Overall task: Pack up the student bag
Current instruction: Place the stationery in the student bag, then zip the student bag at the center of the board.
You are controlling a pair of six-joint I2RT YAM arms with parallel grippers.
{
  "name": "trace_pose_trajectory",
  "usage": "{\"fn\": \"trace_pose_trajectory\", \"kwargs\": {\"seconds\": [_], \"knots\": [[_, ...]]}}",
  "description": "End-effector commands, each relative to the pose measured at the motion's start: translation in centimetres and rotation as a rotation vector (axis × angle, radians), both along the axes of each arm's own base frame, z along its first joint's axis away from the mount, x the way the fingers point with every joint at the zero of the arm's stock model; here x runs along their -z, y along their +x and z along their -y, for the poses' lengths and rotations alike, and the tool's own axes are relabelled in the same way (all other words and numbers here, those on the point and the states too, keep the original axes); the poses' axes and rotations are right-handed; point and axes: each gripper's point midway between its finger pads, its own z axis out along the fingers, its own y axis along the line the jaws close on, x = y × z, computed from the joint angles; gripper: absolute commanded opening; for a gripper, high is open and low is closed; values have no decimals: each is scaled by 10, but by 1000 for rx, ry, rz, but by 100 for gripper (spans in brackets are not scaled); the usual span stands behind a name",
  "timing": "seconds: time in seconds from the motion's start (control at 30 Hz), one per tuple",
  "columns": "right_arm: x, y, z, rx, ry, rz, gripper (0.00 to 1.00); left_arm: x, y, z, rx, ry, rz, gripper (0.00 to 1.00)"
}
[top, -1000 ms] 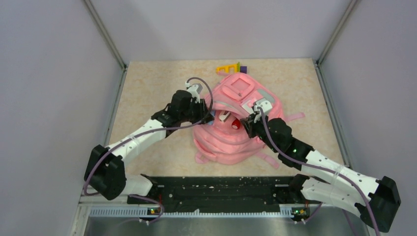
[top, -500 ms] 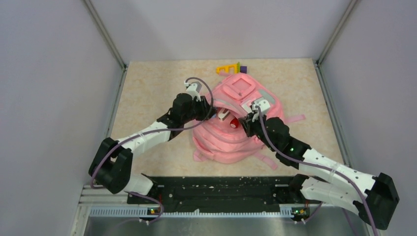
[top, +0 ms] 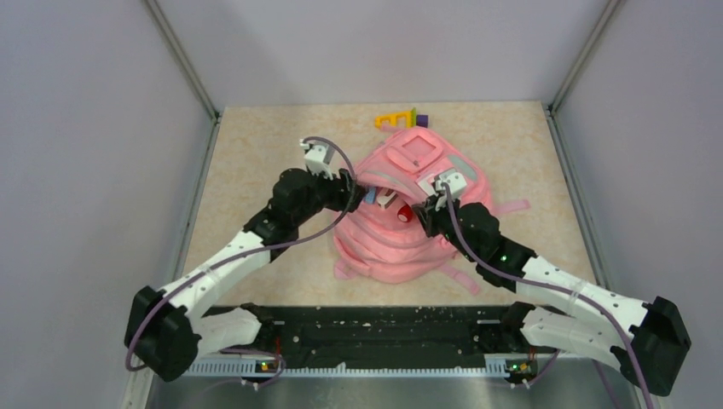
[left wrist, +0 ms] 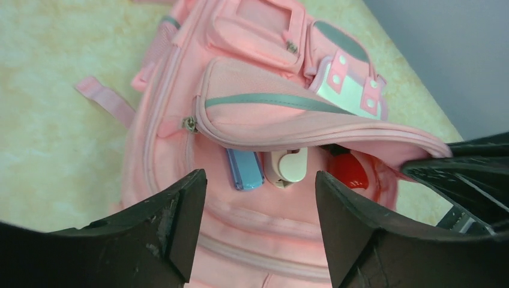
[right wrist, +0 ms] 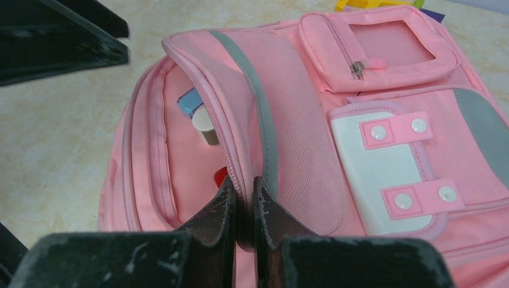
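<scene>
The bag's flap is gaping above the items, so I should use my left gripper to take the flap's corner (left wrist: 204,120) by the zipper pull and draw it down before zipping.
The pink student bag (top: 401,230) lies mid-table, its front compartment open. My right gripper (top: 424,210) is shut on the zip rim of the opening (right wrist: 240,180) and holds the flap up. Inside lie a blue flat item (left wrist: 244,169), a cream-white item (left wrist: 287,168) and a red object (left wrist: 350,171); they also show in the right wrist view, the blue item (right wrist: 191,102) uppermost. My left gripper (top: 351,192) is open and empty at the left edge of the opening, its jaws wide apart just short of the items. The white patch (right wrist: 384,174) is on the bag's front.
A yellow plastic piece (top: 392,118) and a purple piece (top: 419,118) lie behind the bag near the back wall. Pink straps (top: 511,204) trail out to the right and front. Grey walls enclose the table (top: 256,153) on three sides.
My left gripper has drawn back leftward out of the bag opening. A blue item now shows inside beside the cream one. The right gripper keeps its hold.
</scene>
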Motion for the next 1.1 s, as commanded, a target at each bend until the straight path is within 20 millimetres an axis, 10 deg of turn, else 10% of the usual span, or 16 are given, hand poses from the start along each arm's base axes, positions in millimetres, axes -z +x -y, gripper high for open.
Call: {"fn": "trace_pose_trajectory", "kwargs": {"seconds": [0.0, 0.2, 0.47, 0.7, 0.93, 1.07], "knots": [[-42, -2, -15, -41, 143, 50, 0, -28, -18, -32, -44, 69, 116, 75], [-22, -24, -15, -90, 159, -79, 49, -45, -22, -48, -120, 30, 72, 81], [-7, -39, 22, 32, 201, -186, 81, -41, 22, -34, -125, -66, 10, 83], [29, -16, 49, 197, 293, -336, 84, -17, 67, -22, -98, -77, -23, 83], [76, -2, 52, 264, 195, -404, 84, 31, 71, -5, 13, -16, -81, 83], [98, 2, 52, 290, 160, -429, 81, 54, 55, 1, 88, 0, -130, 58]]}}
